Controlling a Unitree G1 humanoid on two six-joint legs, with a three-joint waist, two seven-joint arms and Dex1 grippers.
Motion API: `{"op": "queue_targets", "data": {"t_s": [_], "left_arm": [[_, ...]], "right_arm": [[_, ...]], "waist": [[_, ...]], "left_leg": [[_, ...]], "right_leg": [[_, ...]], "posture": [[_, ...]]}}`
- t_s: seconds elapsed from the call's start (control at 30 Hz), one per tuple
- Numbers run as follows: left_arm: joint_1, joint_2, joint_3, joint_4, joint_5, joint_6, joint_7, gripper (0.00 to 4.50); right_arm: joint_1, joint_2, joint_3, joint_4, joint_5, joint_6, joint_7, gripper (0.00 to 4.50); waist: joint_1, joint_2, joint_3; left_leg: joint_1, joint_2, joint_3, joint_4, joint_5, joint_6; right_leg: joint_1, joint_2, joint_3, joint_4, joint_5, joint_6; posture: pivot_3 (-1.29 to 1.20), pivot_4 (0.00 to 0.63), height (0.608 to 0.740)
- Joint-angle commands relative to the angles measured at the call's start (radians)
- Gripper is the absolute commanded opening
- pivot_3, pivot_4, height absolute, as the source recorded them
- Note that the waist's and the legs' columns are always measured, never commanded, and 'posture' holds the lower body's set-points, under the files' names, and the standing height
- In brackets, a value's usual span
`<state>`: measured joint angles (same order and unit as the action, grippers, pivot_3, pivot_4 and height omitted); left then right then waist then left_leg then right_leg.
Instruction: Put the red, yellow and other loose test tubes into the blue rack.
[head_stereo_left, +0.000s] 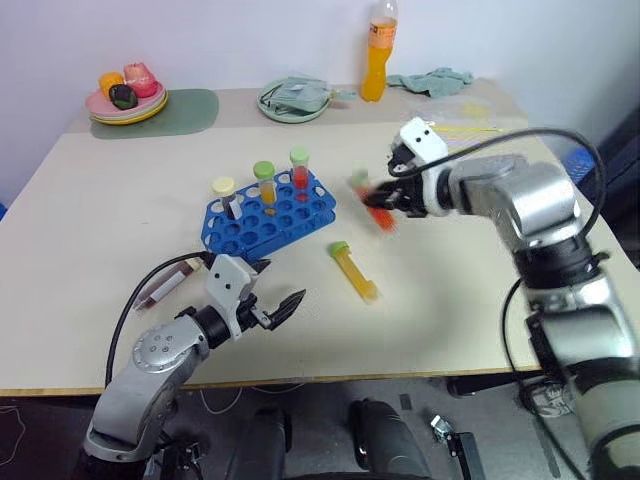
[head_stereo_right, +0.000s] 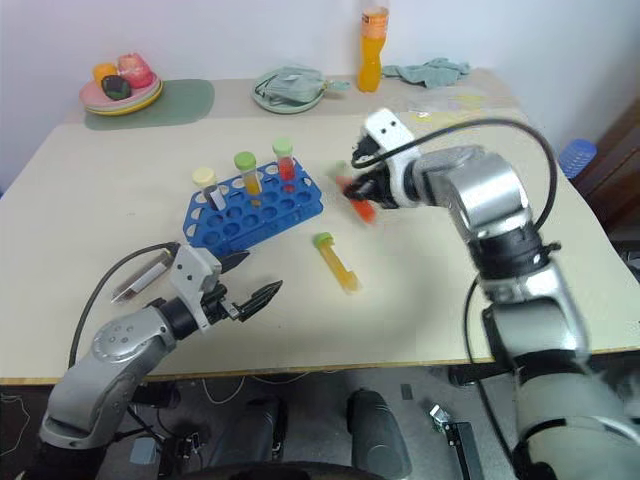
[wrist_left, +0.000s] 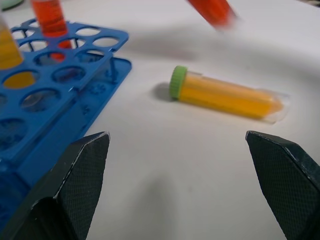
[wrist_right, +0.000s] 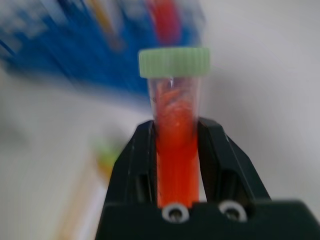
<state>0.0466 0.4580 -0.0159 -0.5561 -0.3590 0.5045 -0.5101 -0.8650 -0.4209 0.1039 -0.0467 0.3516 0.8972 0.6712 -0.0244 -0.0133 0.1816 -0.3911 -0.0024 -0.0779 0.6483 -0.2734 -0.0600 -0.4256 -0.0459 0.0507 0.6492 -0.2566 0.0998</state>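
Observation:
The red test tube will go down from my right gripper into the blue rack's hole just before the standing red tube (head_stereo_left: 319, 203), where I should set it. The held tube is still in the air beside the rack.
The blue rack (head_stereo_left: 268, 214) stands on the table with three capped tubes upright in it: a pale yellow-capped one (head_stereo_left: 224, 191), a green-capped yellow one (head_stereo_left: 264, 180) and a green-capped red one (head_stereo_left: 299, 168). My right gripper (head_stereo_left: 383, 203) is shut on a red test tube (wrist_right: 175, 145) with a green cap, held in the air to the right of the rack. A yellow test tube (head_stereo_left: 353, 270) with a green cap lies flat on the table in front of the rack. My left gripper (head_stereo_left: 270, 305) hovers open near the table's front edge, left of the yellow tube.
A brown-filled tube (head_stereo_left: 168, 283) lies at the left of the left gripper. At the back stand an orange drink bottle (head_stereo_left: 376, 52), a green bowl with a cloth (head_stereo_left: 293, 99), a plate of fruit (head_stereo_left: 126, 93) on a green mat, and a crumpled cloth (head_stereo_left: 432, 78).

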Motion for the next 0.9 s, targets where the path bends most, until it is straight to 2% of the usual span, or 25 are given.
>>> {"op": "queue_targets", "data": {"t_s": [0.03, 0.17, 0.33, 0.53, 0.9], "left_arm": [[-0.005, -0.008, 0.046, 0.031, 0.006, -0.06, 0.007, 4.5], [-0.028, -0.019, 0.077, 0.081, 0.002, -0.097, 0.008, 4.5], [-0.03, -0.006, 0.09, 0.089, -0.003, -0.113, -0.011, 4.5], [-0.021, 0.001, 0.105, 0.085, -0.008, -0.12, -0.022, 4.5], [-0.021, -0.008, 0.098, 0.094, -0.003, -0.131, -0.022, 4.5]], "right_arm": [[0.062, 0.154, -0.083, -0.069, 0.0, -0.217, -0.145, 0.65], [0.124, 0.331, -0.044, 0.065, -0.108, -0.504, -0.283, 0.65], [0.113, 0.434, -0.03, 0.281, -0.196, -0.74, -0.371, 0.65], [0.085, 0.457, -0.049, 0.455, -0.218, -0.849, -0.394, 0.65], [0.044, 0.475, -0.063, 0.597, -0.226, -0.934, -0.407, 0.65]], "waist": [[0.001, 0.001, 0.0], [0.004, 0.001, 0.0], [0.003, 0.001, 0.0], [0.001, 0.001, 0.0], [-0.021, 0.001, 0.0]], "left_leg": [[0.0, 0.0, 0.0, 0.0, 0.0, 0.0], [0.0, 0.0, 0.0, 0.001, 0.0, 0.0], [0.0, -0.001, 0.0, 0.001, 0.0, -0.001], [0.001, -0.001, 0.0, 0.0, 0.0, -0.001], [0.001, 0.0, 0.0, 0.0, 0.0, -0.001]], "right_leg": [[0.0, 0.0, 0.0, 0.0, 0.0, 0.0], [0.0, -0.001, 0.0, 0.001, 0.0, 0.0], [0.0, -0.001, 0.0, 0.001, 0.0, 0.0], [0.0, -0.001, 0.0, 0.001, 0.0, 0.0], [0.0, 0.0, 0.0, 0.001, 0.0, 0.0]], "posture": [[0.0, 0.15, 0.74], [0.0, 0.15, 0.74], [0.0, 0.15, 0.74], [0.0, 0.15, 0.74], [0.0, 0.15, 0.74]]}}
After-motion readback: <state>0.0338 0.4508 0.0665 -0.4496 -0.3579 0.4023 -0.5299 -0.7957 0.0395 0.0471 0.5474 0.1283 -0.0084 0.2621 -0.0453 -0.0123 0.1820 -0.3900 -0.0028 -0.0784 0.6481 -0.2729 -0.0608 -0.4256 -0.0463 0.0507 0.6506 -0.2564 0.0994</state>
